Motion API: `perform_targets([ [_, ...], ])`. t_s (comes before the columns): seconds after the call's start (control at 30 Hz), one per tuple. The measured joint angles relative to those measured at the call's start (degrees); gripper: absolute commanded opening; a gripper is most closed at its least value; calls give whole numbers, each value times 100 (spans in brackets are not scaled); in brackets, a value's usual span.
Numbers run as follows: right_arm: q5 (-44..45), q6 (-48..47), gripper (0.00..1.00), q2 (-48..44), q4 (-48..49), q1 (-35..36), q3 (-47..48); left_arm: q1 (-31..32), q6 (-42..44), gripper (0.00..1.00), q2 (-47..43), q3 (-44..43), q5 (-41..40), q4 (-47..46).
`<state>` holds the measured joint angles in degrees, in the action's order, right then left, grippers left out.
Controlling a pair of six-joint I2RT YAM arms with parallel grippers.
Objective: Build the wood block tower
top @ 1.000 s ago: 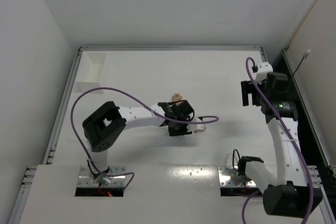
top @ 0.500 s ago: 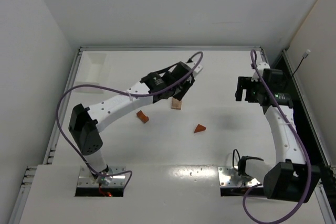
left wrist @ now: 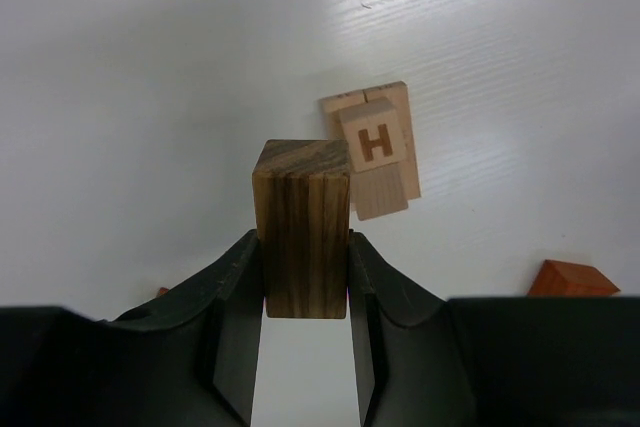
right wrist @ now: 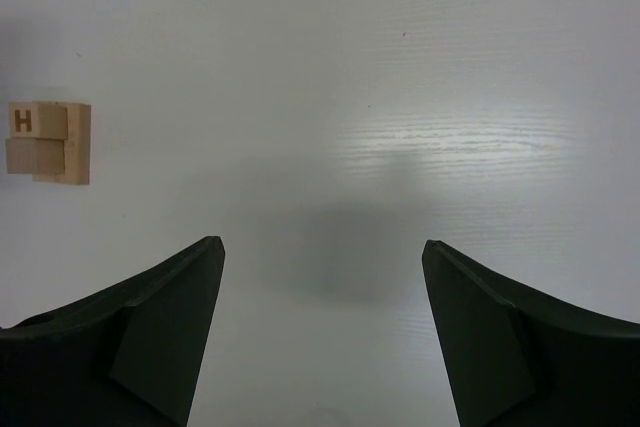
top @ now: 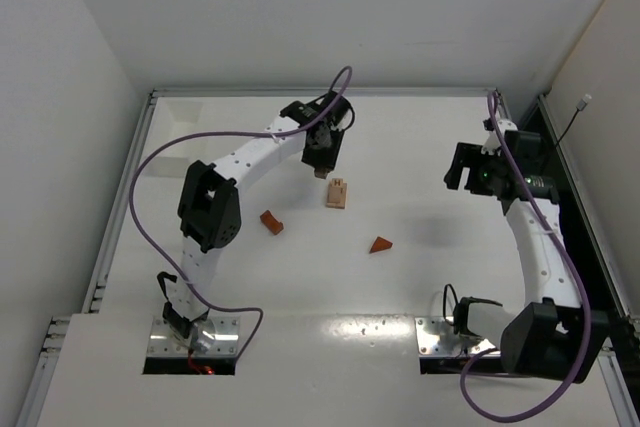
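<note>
My left gripper should release the dark brown wood block on top of the cube marked H (top: pixel 337 188) (left wrist: pixel 376 155). The dark brown block is lying flat in my grip above the table, to the left of the stack.
The wood block tower (top: pixel 337 192) is a low stack of pale tan blocks at mid-table, topped by a cube marked H (left wrist: pixel 375 138). It also shows in the right wrist view (right wrist: pixel 48 142). My left gripper (top: pixel 322 159) is shut on a dark brown wood block (left wrist: pixel 302 232) and holds it lying flat above the table, just behind and left of the stack. A reddish-brown wedge (top: pixel 380 245) and a reddish-brown piece (top: pixel 271 221) lie loose in front of the stack. My right gripper (top: pixel 468 169) hangs open and empty (right wrist: pixel 322 244) to the right.
A white shallow tray (top: pixel 180 127) sits at the far left corner. The wedge shows at the lower right of the left wrist view (left wrist: pixel 572 279). Raised table rims run along the far and side edges.
My left arm has swung from near the table's middle out to the far side, carrying the dark block past the stack. The two reddish pieces came into view. The right arm shifted slightly.
</note>
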<state>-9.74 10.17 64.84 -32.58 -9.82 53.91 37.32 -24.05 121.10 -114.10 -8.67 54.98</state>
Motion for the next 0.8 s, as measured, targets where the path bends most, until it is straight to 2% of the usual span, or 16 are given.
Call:
perform_targets([
  [0.27,-118,105,76,-9,0,-153,-2,33,-90,0,7,-197,509,68],
  [0.8,-240,258,76,-72,63,-361,-129,175,-479,0,603,-264,535,59],
])
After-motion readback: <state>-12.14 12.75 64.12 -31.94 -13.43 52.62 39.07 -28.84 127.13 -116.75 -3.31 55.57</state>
